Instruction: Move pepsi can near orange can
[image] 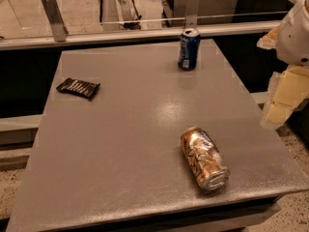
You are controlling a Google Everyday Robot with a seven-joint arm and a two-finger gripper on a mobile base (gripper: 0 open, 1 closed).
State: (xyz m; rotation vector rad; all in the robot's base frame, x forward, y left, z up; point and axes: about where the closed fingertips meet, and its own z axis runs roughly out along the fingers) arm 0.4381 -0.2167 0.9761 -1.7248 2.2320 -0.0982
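Note:
The next move for my gripper is to reach the pepsi can near the far edge of the table and close around the middle of its dark blue body [189, 51].
The pepsi can [189, 49], dark blue with white lettering and a silver top, stands upright near the far edge of the grey table [120, 144]. The orange can [203, 158], shiny orange-gold with silver ends, lies on its side near the table's front right. My gripper [282, 98] is at the right edge of the view, beyond the table's right side, well apart from both cans. It holds nothing that I can see.
A dark flat snack packet [78, 87] lies at the table's left. A metal rail with upright brackets [53, 16] runs behind the far edge. Speckled floor shows at the right and lower left.

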